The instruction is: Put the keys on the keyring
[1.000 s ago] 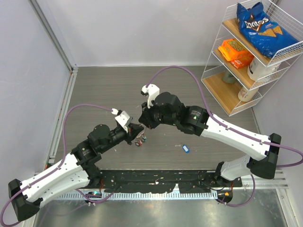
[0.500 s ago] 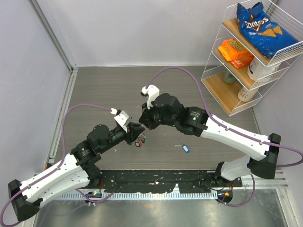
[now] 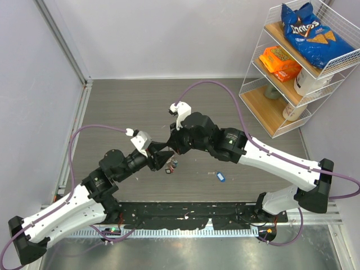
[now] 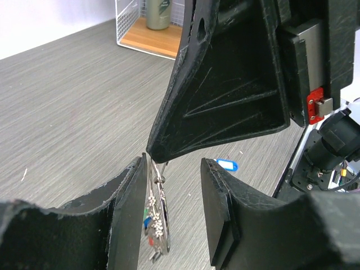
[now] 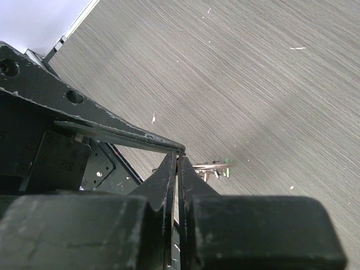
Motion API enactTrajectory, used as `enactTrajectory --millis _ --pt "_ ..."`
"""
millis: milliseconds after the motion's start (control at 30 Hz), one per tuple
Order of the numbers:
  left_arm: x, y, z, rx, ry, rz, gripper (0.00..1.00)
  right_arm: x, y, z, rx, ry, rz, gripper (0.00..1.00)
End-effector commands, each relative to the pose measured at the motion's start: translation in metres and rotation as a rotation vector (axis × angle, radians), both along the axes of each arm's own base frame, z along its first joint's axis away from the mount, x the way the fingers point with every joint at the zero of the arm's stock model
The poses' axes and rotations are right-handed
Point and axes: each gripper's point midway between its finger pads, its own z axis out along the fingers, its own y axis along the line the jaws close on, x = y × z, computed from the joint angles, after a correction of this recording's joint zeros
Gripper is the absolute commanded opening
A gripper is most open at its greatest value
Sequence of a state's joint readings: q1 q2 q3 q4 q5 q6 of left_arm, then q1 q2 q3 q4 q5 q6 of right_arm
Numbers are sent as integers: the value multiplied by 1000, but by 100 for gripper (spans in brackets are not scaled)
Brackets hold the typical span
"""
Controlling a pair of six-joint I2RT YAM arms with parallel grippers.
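Observation:
I need to take the keyring (image 4: 160, 184) with my left gripper just below my right gripper's fingers, which cover the keyring's top, before my right gripper opens and backs away.
The keyring (image 4: 163, 209) hangs on edge from the tip of my right gripper (image 5: 178, 159), which is shut on its top. A bunch of keys (image 4: 151, 220) with green, blue and red heads dangles on it well above the table. In the top view the bunch (image 3: 170, 165) sits between both grippers. My left gripper (image 4: 174, 164) is open, its jaws standing either side of the ring, and the ring lies close against the left finger (image 4: 128, 214). A loose key with a blue tag (image 3: 220, 176) lies on the table to the right; it also shows in the left wrist view (image 4: 225, 164).
A white wire shelf rack (image 3: 292, 67) with a Doritos bag, an orange box and jars stands at the back right. White walls close the table's back and left (image 3: 84, 79). A black rail (image 3: 185, 216) runs along the near edge.
My left gripper's jaws look wider apart than a second ago, and the left wrist has shifted slightly. The right gripper and the bunch moved a little to the right.

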State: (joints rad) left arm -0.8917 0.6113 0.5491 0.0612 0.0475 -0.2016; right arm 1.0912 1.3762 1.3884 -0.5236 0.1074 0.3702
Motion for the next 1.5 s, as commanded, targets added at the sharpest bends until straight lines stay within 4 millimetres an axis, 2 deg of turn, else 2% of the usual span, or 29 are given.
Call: enactTrajectory --millis 0,433,833,1067,1267,1367,1467 --pt "2 -4 16 -55 -48 -9 48 1 -1 59 163 -59 -35 6" --pt "3 -1 27 -128 -132 4 43 0 -9 81 219 -63 -74 6" --pt "5 -1 37 -172 -184 15 37 -4 -5 87 225 -65 -56 6" --pt "6 -2 36 -177 -196 12 32 -6 -5 91 232 -71 -47 5" --pt "5 -3 37 -178 -204 7 21 -9 -3 94 241 -70 -39 6" --pt "4 -1 41 -191 -210 11 2 -11 -3 94 237 -71 -34 6" --pt "5 8 47 -215 -218 46 0 -13 -5 93 236 -72 -31 5"
